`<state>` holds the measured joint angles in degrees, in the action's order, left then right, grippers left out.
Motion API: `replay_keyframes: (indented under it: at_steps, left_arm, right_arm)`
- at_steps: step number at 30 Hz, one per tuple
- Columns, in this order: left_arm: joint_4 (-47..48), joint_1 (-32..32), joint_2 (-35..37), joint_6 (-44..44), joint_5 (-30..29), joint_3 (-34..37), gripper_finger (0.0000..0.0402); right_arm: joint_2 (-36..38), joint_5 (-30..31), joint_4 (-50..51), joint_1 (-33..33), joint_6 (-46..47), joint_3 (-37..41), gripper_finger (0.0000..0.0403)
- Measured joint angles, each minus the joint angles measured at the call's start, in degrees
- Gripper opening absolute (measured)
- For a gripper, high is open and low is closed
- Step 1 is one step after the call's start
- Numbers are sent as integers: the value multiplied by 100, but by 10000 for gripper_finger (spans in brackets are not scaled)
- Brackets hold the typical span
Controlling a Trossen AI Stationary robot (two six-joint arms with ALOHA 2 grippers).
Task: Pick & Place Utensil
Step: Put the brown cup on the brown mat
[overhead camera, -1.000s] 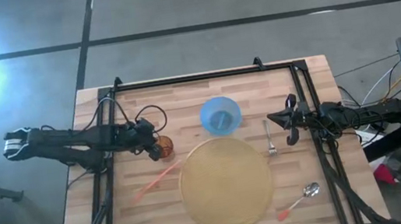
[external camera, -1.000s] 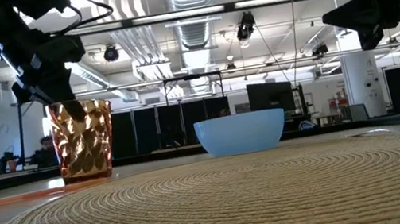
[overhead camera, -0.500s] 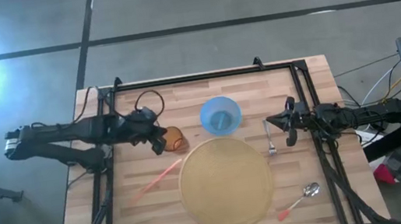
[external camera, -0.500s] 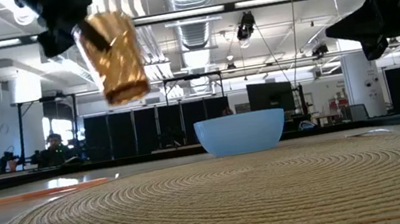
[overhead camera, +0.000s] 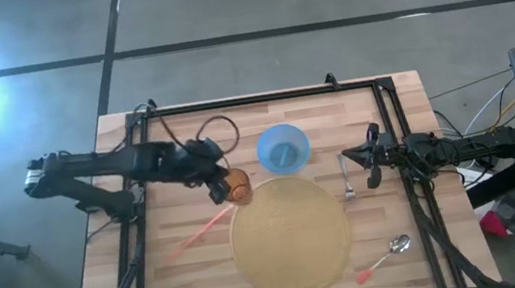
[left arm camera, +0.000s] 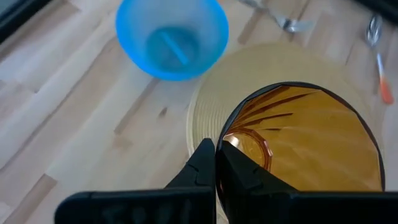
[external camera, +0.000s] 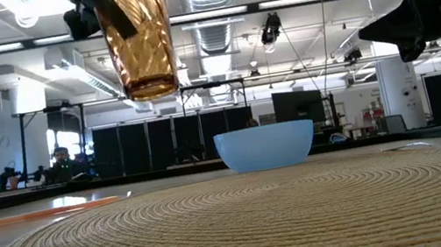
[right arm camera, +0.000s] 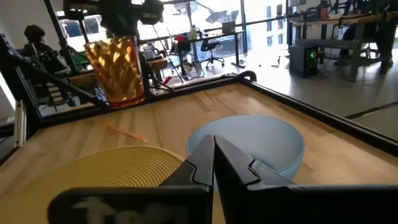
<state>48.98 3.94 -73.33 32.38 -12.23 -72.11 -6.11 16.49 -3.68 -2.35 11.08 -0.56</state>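
Note:
Next, my left gripper lets go of the amber cup on the placemat's edge [overhead camera: 250, 212] [left arm camera: 219, 129] between the blue bowl and orange stick.
An amber ribbed glass cup [overhead camera: 237, 186] hangs in the air over the far left edge of the round woven placemat [overhead camera: 292, 245]. My left gripper [left arm camera: 216, 160] is shut on it. In the low view the cup [external camera: 136, 39] floats well above the table, almost upright. My right gripper [overhead camera: 372, 160] hovers shut at the table's right side, beside a fork [overhead camera: 346, 178] lying flat on the wood. A spoon with an orange handle [overhead camera: 386, 256] lies near the mat's right near edge. My left gripper pinches the cup's wall at the rim [left arm camera: 225, 138], on the side facing the arm, one finger inside [left arm camera: 244, 177] and one outside [left arm camera: 200, 171]. The fingers come from the table's left, slanting down. The cup is lifted clear, mouth up, slightly tilted.
A blue bowl [overhead camera: 283, 148] stands just beyond the mat, with something blue lying inside it [left arm camera: 174, 51]. A thin orange stick [overhead camera: 198, 236] lies on the wood left of the mat. A black frame rail [overhead camera: 261, 97] borders the table.
My left gripper has lifted the cup off the table and carried it to the right, toward the mat. The cup stood on the wood a second ago, was tilted in mid-air half a second ago, and now hangs higher and nearer upright.

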Motion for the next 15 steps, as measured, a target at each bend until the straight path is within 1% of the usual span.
replay_keyframes:
  at_steps: [6,11,15]
  left_arm:
    - [-10,332,-385,-74,96,-123,3]
    - [-227,618,-528,14,97,10,3]
    - [-476,722,-712,54,96,140,3]
  right_arm:
    - [0,2,-4,1,-121,0,8]
    - [-2,10,-13,0,-159,2,8]
    - [-2,13,-82,0,-227,1,8]
